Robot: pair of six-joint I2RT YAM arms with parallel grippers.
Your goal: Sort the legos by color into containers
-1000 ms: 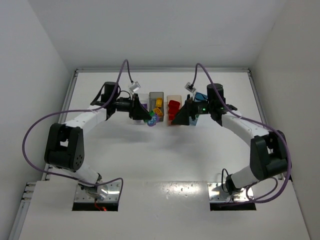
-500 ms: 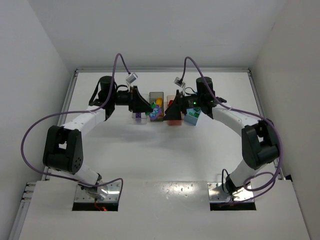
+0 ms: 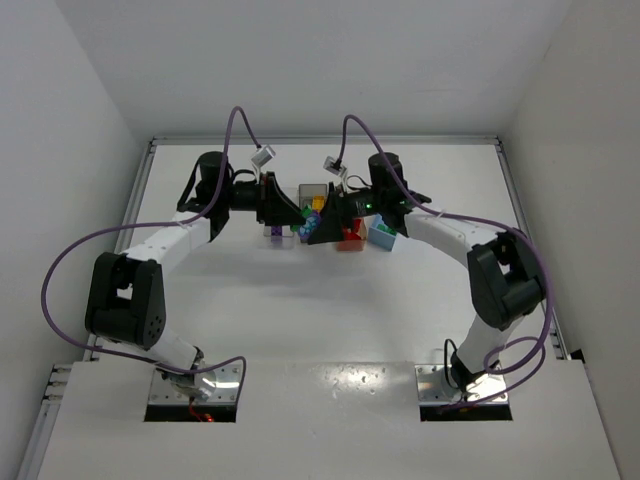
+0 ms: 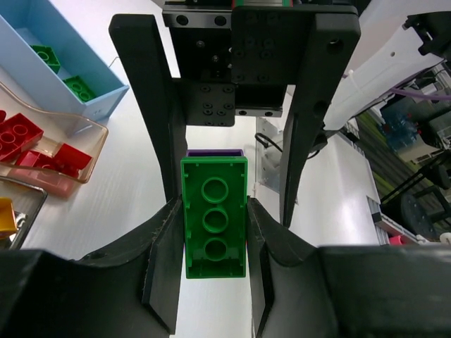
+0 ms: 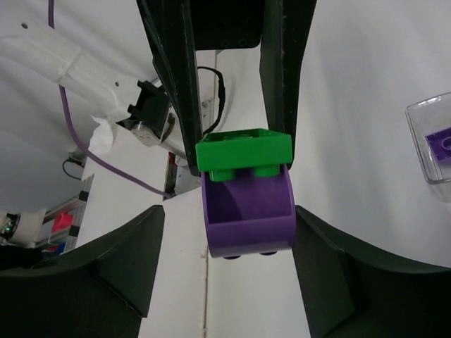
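Note:
My left gripper needs to let go of the green lego as I set it in the near end of the light blue bin (image 3: pixel 389 227) (image 4: pixel 79 86).
My left gripper (image 4: pixel 213 211) is shut on a green lego (image 4: pixel 214 218), held above the table in front of the containers. A purple lego (image 5: pixel 246 211) is stuck to that green lego (image 5: pixel 243 151). My right gripper (image 5: pixel 229 218) faces the left one and brackets the purple lego. Its right finger is at the brick's side and a gap remains on the left, so it is open. In the top view the left gripper (image 3: pixel 292 212) and the right gripper (image 3: pixel 318 228) meet nose to nose.
The light blue bin (image 4: pixel 106 98) holds green legos. The tan bin (image 4: pixel 91 151) holds red ones, and the clear bin (image 5: pixel 423 120) holds a purple one. The smoky grey bin (image 3: pixel 313 190) stands behind the grippers with yellow legos in it.
My right gripper has swung left to meet the left one, and its jaws have narrowed around the purple lego. The left gripper rose slightly, still holding the green lego.

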